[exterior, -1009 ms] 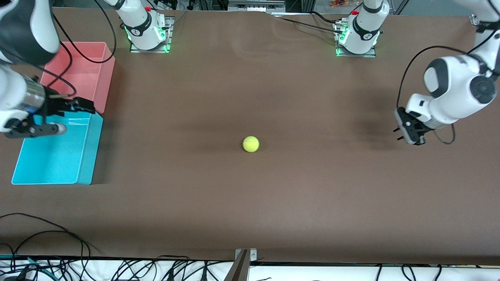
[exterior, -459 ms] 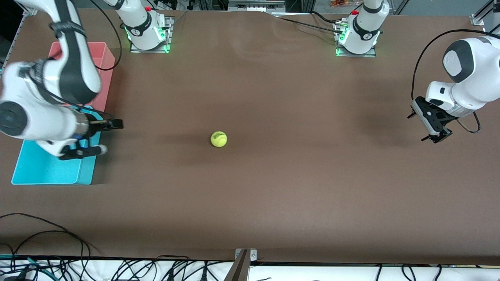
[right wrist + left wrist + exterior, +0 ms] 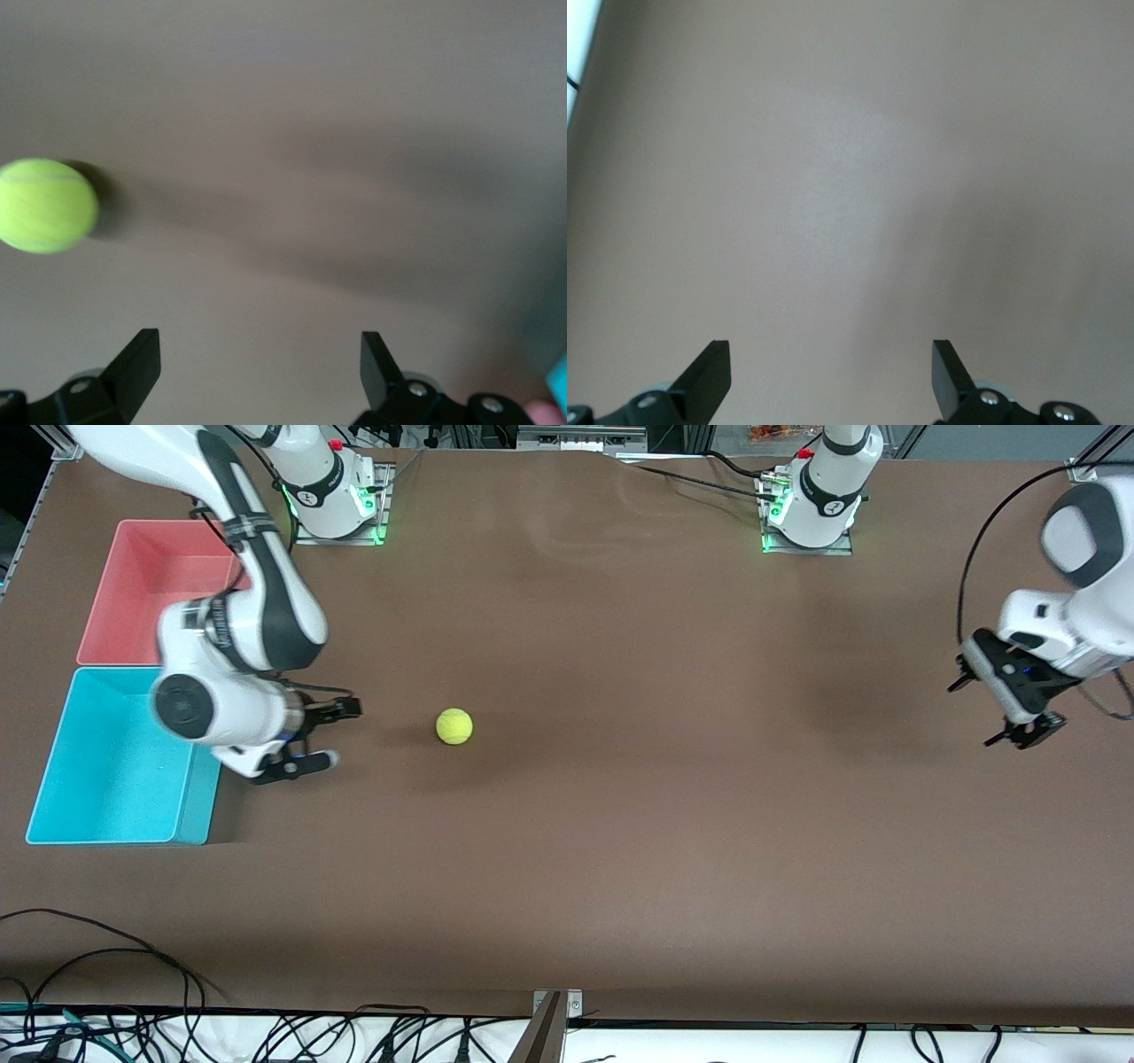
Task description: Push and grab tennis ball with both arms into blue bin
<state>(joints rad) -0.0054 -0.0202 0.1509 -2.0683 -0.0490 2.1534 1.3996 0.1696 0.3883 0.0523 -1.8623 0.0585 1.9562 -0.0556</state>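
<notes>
Next, I move my right gripper to the tennis ball on the brown table and close it on the ball's opposite sides (image 3: 454, 726) (image 3: 44, 205).
The tennis ball (image 3: 454, 726) lies on the brown table, toward the right arm's end. It also shows in the right wrist view (image 3: 46, 205). My right gripper (image 3: 335, 735) is open and empty, low over the table between the blue bin (image 3: 115, 757) and the ball, and faces the ball without touching it. In its wrist view the right gripper (image 3: 260, 354) has its jaws spread wide, with the ball off to one side. My left gripper (image 3: 974, 711) is open and empty over the left arm's end of the table, well away from the ball. The left wrist view shows the left gripper (image 3: 830, 367) over bare table.
A pink bin (image 3: 151, 589) stands against the blue bin, farther from the front camera. A corner of the blue bin (image 3: 558, 381) shows in the right wrist view. Cables (image 3: 106, 992) hang along the table's front edge.
The ball has rolled toward the right arm's end of the table. My right gripper has moved from over the blue bin out toward the ball. My left gripper has drawn back toward its end.
</notes>
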